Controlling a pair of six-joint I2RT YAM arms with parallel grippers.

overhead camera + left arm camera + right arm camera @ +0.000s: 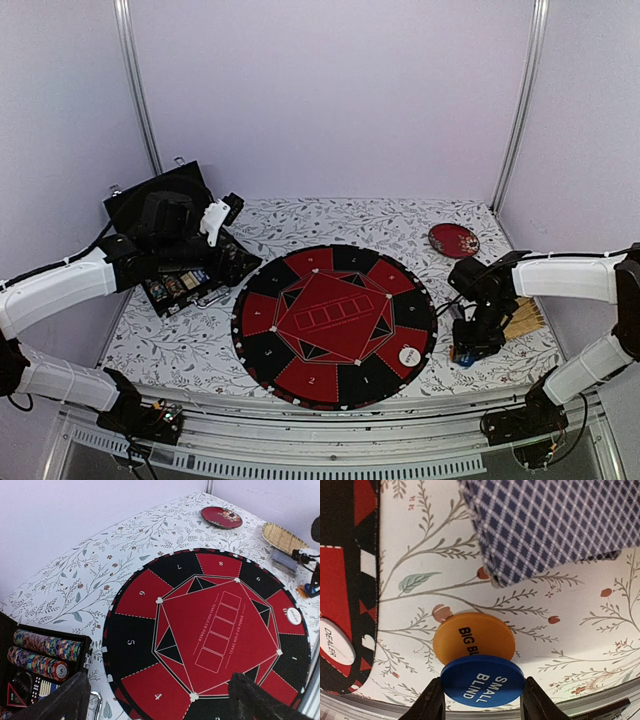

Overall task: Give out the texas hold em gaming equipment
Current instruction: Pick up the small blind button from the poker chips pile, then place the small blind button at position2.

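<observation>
Next, my right gripper lets go of the SMALL BLIND disc on the poker mat's near red wedge (286,379), at the wedge's outer corner.
My right gripper (482,691) is shut on a blue "SMALL BLIND" button disc (482,681), one finger on each side of its rim. Under and behind it an orange "BIG BLIND" disc (472,636) lies on the floral cloth. A deck of cards with checked blue backs (550,525) lies just beyond. A white "DEALER" disc (335,641) rests on the round poker mat (335,325). My left gripper (160,680) hangs wide open above the mat's left edge, holding nothing. Rows of striped poker chips (42,652) sit in an open black case (165,210).
A dark red plate (453,240) lies at the back right. A straw-coloured slatted mat (282,536) sits by the right arm (560,275). The table's near rail runs just below the blind discs. The case lid stands up at the back left.
</observation>
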